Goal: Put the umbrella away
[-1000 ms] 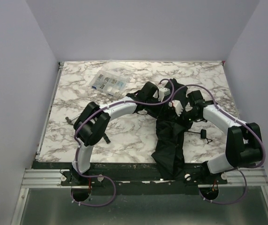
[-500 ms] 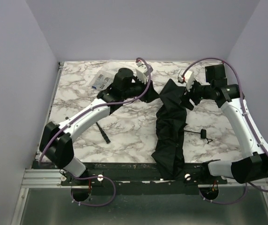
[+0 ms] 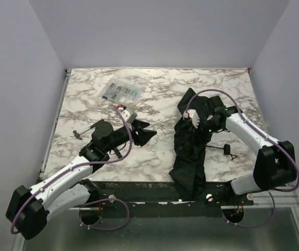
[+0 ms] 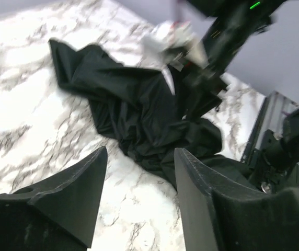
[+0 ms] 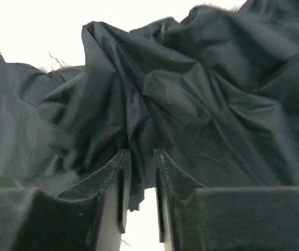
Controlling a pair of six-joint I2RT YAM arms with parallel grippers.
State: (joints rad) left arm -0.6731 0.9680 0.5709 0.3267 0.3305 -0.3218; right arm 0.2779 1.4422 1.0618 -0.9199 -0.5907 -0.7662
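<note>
My left gripper is to go next to the umbrella's near end [image 3: 174,179]. It should then push, with its fingers closed, against the umbrella's fabric edge beside the black metal rail.
The umbrella [image 3: 188,162] lies as a crumpled dark canopy on the marble table, running from mid-right to the front edge. Its small black knob handle with wrist loop [image 3: 227,150] lies to its right. My right gripper [image 3: 195,129] is at the canopy's far part. In the right wrist view the right gripper [image 5: 140,152] has its fingers nearly together with a fold of the umbrella fabric [image 5: 202,104] between them. My left gripper [image 3: 148,132] is open and empty, left of the umbrella. In the left wrist view the left gripper [image 4: 140,151] faces the umbrella [image 4: 139,120] across bare marble.
A clear plastic compartment box [image 3: 121,93] lies at the back left of the table [image 3: 87,89]. A small tool [image 3: 79,132] lies near the left edge. A black metal rail [image 3: 154,189] runs along the front edge, and the umbrella's near end overhangs it.
My left arm swung back from the far middle to the near left, gripper open. My right arm rose, then lowered again to the canopy.
</note>
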